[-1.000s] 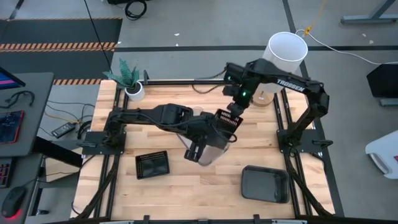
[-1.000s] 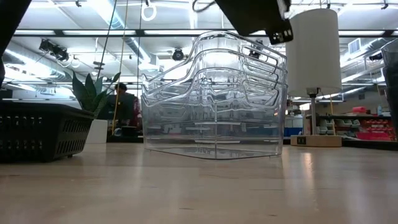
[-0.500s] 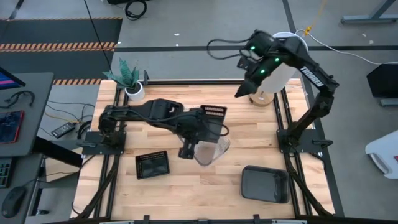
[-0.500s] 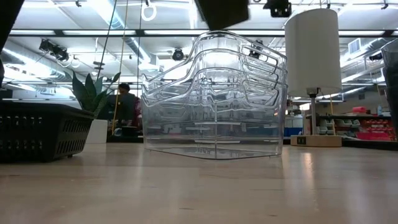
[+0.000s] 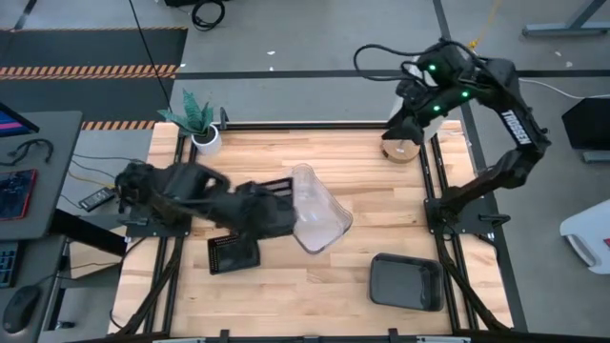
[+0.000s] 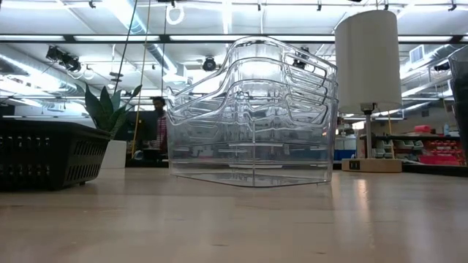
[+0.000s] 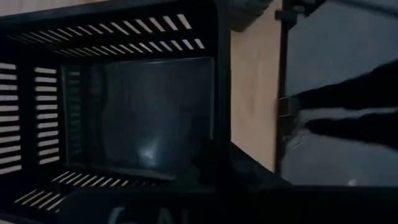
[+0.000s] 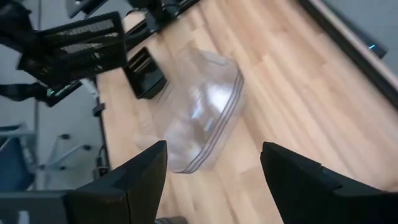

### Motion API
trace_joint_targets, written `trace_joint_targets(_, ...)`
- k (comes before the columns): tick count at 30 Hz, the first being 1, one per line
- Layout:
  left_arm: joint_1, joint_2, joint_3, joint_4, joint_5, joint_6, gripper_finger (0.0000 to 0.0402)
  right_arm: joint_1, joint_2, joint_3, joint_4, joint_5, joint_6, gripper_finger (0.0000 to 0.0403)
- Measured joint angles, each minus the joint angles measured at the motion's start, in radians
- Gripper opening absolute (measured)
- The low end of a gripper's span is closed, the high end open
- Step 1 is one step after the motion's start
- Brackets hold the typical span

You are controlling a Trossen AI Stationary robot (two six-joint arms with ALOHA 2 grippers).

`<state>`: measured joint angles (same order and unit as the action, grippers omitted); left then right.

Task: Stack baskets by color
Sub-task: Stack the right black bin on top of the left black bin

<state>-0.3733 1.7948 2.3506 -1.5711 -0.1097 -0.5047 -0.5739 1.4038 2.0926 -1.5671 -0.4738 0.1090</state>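
My left gripper is holding the lifted black slatted basket and will let go of it inside the small black slatted basket on the table (image 5: 233, 253).
A stack of nested clear baskets (image 5: 316, 217) (image 6: 252, 109) stands on its bottom at the table's middle. One small black slatted basket (image 5: 233, 253) (image 6: 44, 153) sits on the table to its near left. A second black slatted basket (image 5: 276, 187) (image 8: 78, 40) hangs in the air just left of the clear stack, with my left gripper (image 5: 263, 206) shut on it. A smoky-grey basket (image 5: 407, 282) lies at the near right. My right gripper (image 8: 214, 180) is open and empty, raised high over the far right corner (image 5: 408, 116). My left gripper holds the black slatted basket lifted clear of the table. The left wrist view looks straight into the basket's hollow (image 7: 155, 112). The fingers meet it at the near rim (image 7: 155, 202), lost in the dark, so the kind of hold cannot be told.
A white lamp (image 6: 368, 58) stands on a wooden base (image 5: 400, 151) at the far right, partly under my right arm. A white pot with a green plant (image 5: 202, 133) is at the far left corner. Bare wood lies along the near edge (image 5: 305, 295).
My right gripper has come away from the black basket and risen, drawing back toward the far right corner. My left gripper has carried that basket from above the clear stack toward the table's left, rolling as it went. The clear stack has not moved.
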Motion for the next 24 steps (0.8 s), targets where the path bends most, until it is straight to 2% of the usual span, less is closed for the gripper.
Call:
trace_joint_targets(5, -0.085, -0.008, -0.002, 0.001, -0.066, -0.241, 0.0004, -0.025, -0.029, 0.000, 0.004, 0.040, -0.029, 0.0263)
trace_joint_targets(10, -0.159, -0.011, -0.056, 0.003, -0.152, -0.593, 0.0005, -0.082, -0.040, -0.002, 0.007, 0.045, -0.099, 0.0263)
trace_joint_targets(14, -0.191, -0.011, -0.183, 0.001, -0.157, -0.902, 0.0005, -0.124, -0.062, -0.041, 0.052, 0.062, -0.110, 0.0263)
trace_joint_targets(17, -0.198, -0.009, -0.310, 0.000, -0.129, -1.071, 0.0005, -0.142, -0.085, -0.102, 0.095, 0.054, -0.118, 0.0263)
trace_joint_targets(24, -0.195, -0.022, -0.538, 0.027, -0.088, -1.405, 0.0006, -0.150, -0.121, -0.264, 0.208, -0.057, -0.187, 0.0263)
